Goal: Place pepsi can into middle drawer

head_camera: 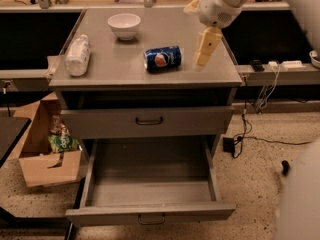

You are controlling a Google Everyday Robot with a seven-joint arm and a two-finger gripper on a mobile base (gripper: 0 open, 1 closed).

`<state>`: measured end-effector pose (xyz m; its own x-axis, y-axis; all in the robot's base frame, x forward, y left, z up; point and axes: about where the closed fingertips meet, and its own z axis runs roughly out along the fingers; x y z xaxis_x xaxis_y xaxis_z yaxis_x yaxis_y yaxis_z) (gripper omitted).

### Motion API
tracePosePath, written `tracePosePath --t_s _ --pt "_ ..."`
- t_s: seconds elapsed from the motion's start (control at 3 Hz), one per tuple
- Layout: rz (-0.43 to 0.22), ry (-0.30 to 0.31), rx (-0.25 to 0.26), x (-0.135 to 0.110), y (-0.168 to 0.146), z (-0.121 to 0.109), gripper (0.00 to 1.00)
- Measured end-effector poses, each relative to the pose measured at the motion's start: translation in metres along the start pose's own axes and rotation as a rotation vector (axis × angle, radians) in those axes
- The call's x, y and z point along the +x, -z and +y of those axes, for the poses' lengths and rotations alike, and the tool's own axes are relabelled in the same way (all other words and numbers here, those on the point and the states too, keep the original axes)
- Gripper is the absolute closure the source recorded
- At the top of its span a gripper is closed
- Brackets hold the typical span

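The middle of the pepsi can (pixel 162 58), between the can's two ends, is the next place my gripper will go to and close on.
The pepsi can (pixel 162 59) lies on its side on the grey cabinet top (pixel 115 66), right of centre, logo facing me. My gripper (pixel 204 55) hangs from the white arm above the top's right part, just right of the can and apart from it, with nothing in it. The middle drawer (pixel 150 181) is pulled out at the bottom of the cabinet. It is a deep grey tray with a low front panel (pixel 150 216) and a small dark handle, and nothing lies in it.
A white bowl (pixel 124 25) stands at the back of the top and a clear plastic bottle (pixel 77 56) lies at its left edge. A taller-fronted drawer (pixel 149 121) is shut above the open one. A cardboard box (pixel 47 156) stands left, cables (pixel 250 134) lie right.
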<state>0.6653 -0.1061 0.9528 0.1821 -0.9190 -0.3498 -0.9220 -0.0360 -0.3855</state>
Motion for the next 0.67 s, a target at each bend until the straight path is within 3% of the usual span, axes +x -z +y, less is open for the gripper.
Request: tracePosePath --t_s 0.67 --pt "-0.175 -0.032 -0.071 -0.017 -0.060 -0.025 0.00"
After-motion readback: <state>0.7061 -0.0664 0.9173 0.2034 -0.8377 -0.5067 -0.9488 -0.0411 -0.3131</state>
